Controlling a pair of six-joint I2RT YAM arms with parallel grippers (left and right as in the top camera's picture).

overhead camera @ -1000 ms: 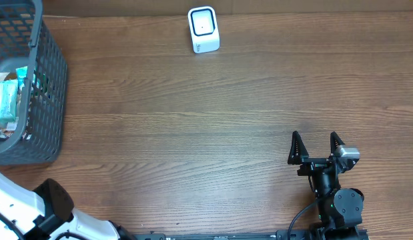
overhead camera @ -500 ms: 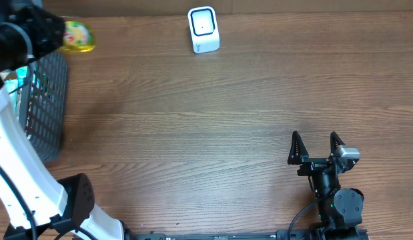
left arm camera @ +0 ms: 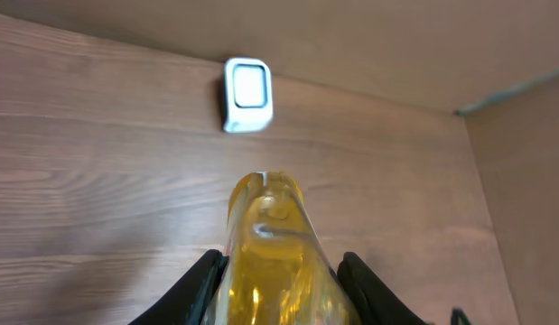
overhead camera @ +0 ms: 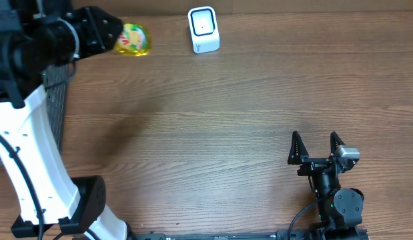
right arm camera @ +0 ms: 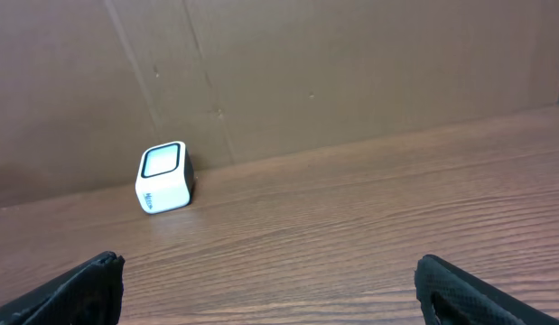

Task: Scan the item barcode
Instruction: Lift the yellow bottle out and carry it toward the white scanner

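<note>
My left gripper is to let go of the yellow item on the bare table point(overhead camera: 281, 121) just beyond my right gripper's open fingers.
A yellow, glossy packaged item point(overhead camera: 135, 39) hangs above the table's far left, and my left gripper point(overhead camera: 111, 38) is shut on it. In the left wrist view the item point(left arm camera: 277, 262) fills the space between both black fingers point(left arm camera: 200, 287), pointing toward the white scanner point(left arm camera: 247, 94). That white, dark-windowed scanner point(overhead camera: 203, 29) stands at the far edge, a short way right of the item; the right wrist view shows the scanner point(right arm camera: 163, 177) too. No barcode shows. My right gripper point(overhead camera: 315, 146) rests open near the front right, nothing between its fingers.
A dark mesh basket point(overhead camera: 56, 83) stands at the far left, mostly hidden behind my white left arm point(overhead camera: 33, 153). A brown cardboard wall point(right arm camera: 351, 63) backs the table.
My left arm has swung up from the basket and rightward along the far edge, carrying the yellow item toward the scanner. The right arm has stayed still.
</note>
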